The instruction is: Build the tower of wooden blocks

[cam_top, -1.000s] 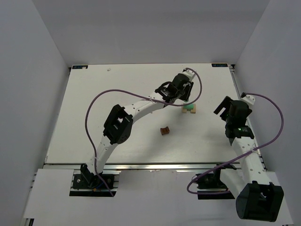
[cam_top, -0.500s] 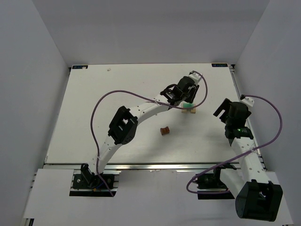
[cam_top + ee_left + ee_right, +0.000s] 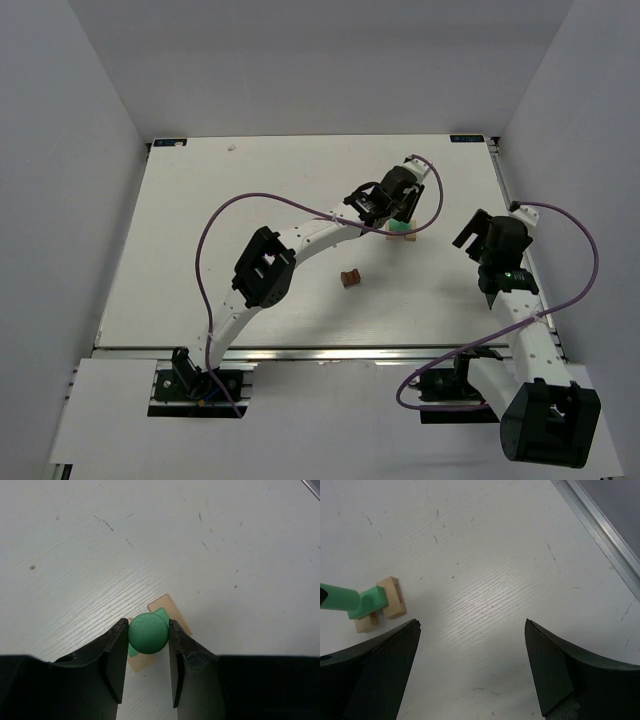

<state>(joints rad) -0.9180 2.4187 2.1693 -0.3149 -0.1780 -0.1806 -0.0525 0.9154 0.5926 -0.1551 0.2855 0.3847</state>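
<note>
Next, I let go of the mint green cylinder with my left gripper on the middle of the mint green block [image 3: 400, 228] [image 3: 147, 632] across the tan blocks.
My left gripper [image 3: 148, 625] is shut on a mint green cylinder [image 3: 148, 633], seen end-on. It holds it just above a small stack: a mint green block [image 3: 161, 614] lying across pale tan blocks [image 3: 175, 614]. In the top view the left gripper [image 3: 400, 206] hovers over this stack [image 3: 404, 233]. The right wrist view shows the green cylinder [image 3: 339, 598] upright at the green block [image 3: 372, 602], which rests on two tan blocks [image 3: 394, 598]. I cannot tell whether they touch. The dark brown notched block [image 3: 349, 278] lies alone on the table. My right gripper [image 3: 472, 622] is open and empty, to the right of the stack.
The white table [image 3: 250, 200] has a metal rail along its right edge [image 3: 600, 520] and along its near edge [image 3: 300, 350]. Purple cables loop over both arms. Grey walls close in the left, right and far sides.
My left gripper has moved right and slightly nearer with the green cylinder, coming over the stack. The right arm has barely moved. The brown block has not moved.
</note>
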